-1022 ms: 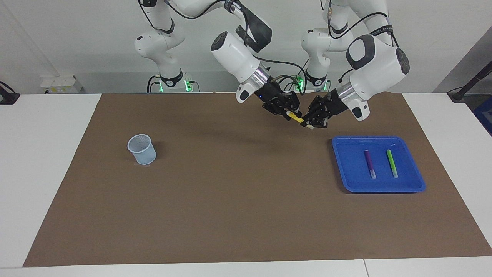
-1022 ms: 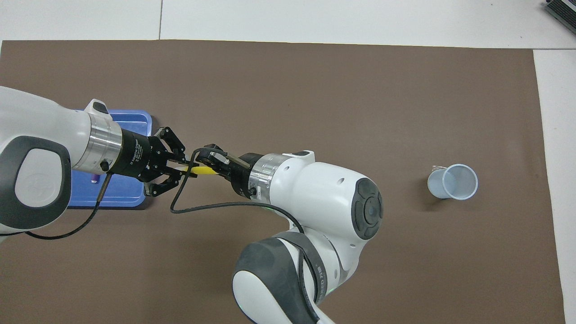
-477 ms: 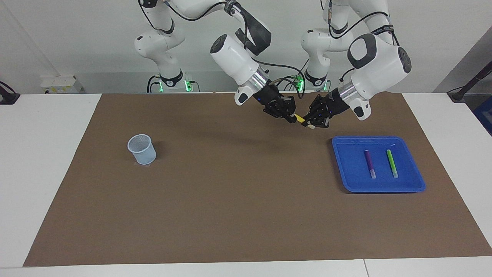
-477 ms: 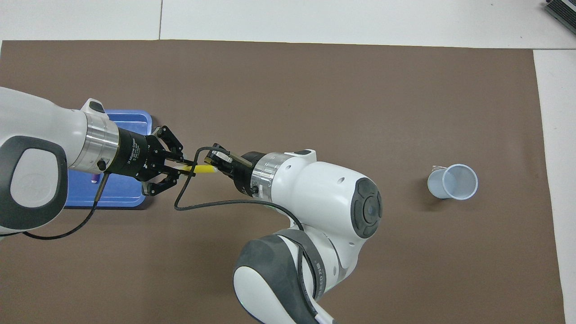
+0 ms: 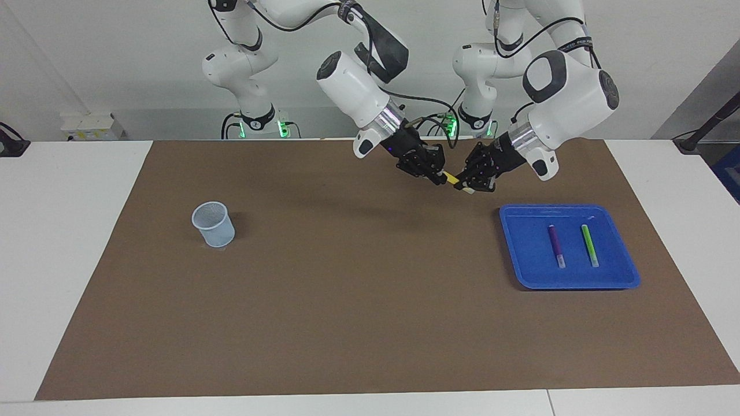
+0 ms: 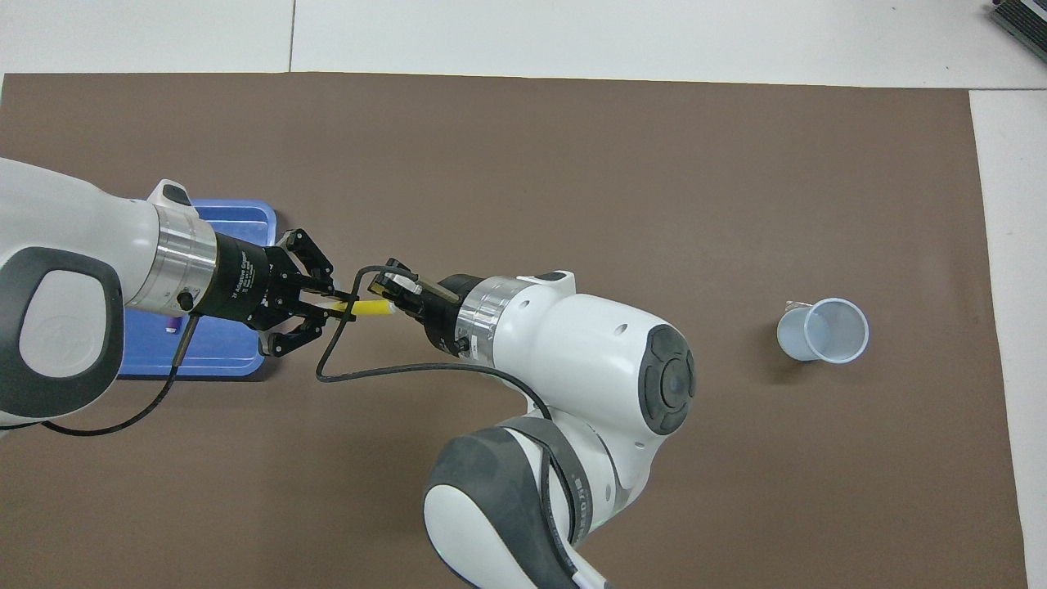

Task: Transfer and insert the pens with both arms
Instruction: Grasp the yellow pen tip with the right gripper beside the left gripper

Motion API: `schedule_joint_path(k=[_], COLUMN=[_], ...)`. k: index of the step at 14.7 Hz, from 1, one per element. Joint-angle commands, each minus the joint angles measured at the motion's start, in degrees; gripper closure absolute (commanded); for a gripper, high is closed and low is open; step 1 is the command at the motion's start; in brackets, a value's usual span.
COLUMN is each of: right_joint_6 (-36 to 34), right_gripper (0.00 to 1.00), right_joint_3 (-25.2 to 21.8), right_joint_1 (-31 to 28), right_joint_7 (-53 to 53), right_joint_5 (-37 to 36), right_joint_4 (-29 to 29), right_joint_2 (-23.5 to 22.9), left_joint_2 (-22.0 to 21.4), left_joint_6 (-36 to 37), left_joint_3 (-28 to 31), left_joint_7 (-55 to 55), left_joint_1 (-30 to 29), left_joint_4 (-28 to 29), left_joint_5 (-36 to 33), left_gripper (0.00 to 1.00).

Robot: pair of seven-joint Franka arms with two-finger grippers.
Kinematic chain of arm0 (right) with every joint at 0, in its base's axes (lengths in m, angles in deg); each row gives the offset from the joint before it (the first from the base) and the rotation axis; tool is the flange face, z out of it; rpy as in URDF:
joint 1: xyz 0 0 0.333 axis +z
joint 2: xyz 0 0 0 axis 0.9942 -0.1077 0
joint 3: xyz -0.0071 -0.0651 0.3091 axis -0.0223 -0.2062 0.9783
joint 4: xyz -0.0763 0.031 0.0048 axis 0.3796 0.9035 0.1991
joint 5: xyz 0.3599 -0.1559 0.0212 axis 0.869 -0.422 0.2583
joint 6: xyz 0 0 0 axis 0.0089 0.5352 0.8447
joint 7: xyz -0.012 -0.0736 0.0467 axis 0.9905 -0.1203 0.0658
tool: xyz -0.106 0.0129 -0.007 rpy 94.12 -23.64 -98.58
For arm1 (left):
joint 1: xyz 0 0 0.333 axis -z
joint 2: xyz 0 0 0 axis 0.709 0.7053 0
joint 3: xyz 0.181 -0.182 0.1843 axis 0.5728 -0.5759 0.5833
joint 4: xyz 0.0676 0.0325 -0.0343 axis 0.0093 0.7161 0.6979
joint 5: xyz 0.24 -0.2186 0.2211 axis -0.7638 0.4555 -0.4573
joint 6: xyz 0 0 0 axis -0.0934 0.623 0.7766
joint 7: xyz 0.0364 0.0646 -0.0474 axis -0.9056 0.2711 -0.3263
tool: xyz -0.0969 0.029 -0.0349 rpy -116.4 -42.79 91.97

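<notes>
The yellow pen is still held only by my left gripper, so my right gripper should move in closer and shut on the pen (image 6: 367,308) before my left gripper lets go of it.
The yellow pen (image 5: 451,180) (image 6: 370,307) hangs tilted in the air over the brown mat, held at its lower end. My left gripper (image 5: 466,185) (image 6: 339,307) is shut on the end toward the blue tray. My right gripper (image 5: 439,175) (image 6: 394,298) has its fingertips open around the other end. The purple pen (image 5: 556,245) and the green pen (image 5: 589,245) lie side by side in the blue tray (image 5: 523,248) (image 6: 213,356). In the overhead view my left arm covers most of that tray.
A pale blue mesh cup (image 5: 213,224) (image 6: 822,330) stands upright on the mat toward the right arm's end of the table. The brown mat (image 5: 358,300) covers most of the white table. A black cable (image 6: 384,372) loops down from my right wrist.
My right gripper has moved down over the yellow pen's end but not closed on it, so less of the pen shows. My right gripper has come down slightly.
</notes>
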Motion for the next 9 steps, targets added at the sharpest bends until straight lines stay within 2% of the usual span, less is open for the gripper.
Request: schedule_joint_path(k=[1,4,5,6,7,9], right_joint_6=[1.4,1.4,1.4,1.3,1.3,1.3], right_gripper=[0.5,0.7,0.8,0.95,1.0,1.0], right_joint_3=[0.2,0.2,0.2,0.2,0.2,0.2], right_joint_1=[0.3,0.4,0.4,0.4,0.4,0.5], right_joint_7=[0.8,0.9,0.9,0.9,0.9,0.8], right_joint_5=[1.5,1.5,1.5,1.5,1.5,1.5], right_joint_4=[1.1,0.6,0.5,0.4,0.4,0.4], right_joint_2=[-0.7,-0.7,-0.6,-0.6,-0.6,-0.6], left_joint_2=[-1.6,-1.8,-1.8,-1.8,-1.8,-1.8], left_joint_6=[0.6,0.6,0.6,0.6,0.6,0.5], left_joint_3=[0.3,0.3,0.3,0.3,0.3,0.3], left_joint_7=[-1.0,-1.0,-1.0,-1.0,-1.1,-1.4], left_joint_1=[0.5,0.5,0.5,0.5,0.5,0.5], left_joint_4=[1.2,1.2,1.2,1.2,1.2,1.2], left_joint_5=[1.0,1.0,1.0,1.0,1.0,1.0], left_gripper=[1.0,1.0,1.0,1.0,1.0,1.0])
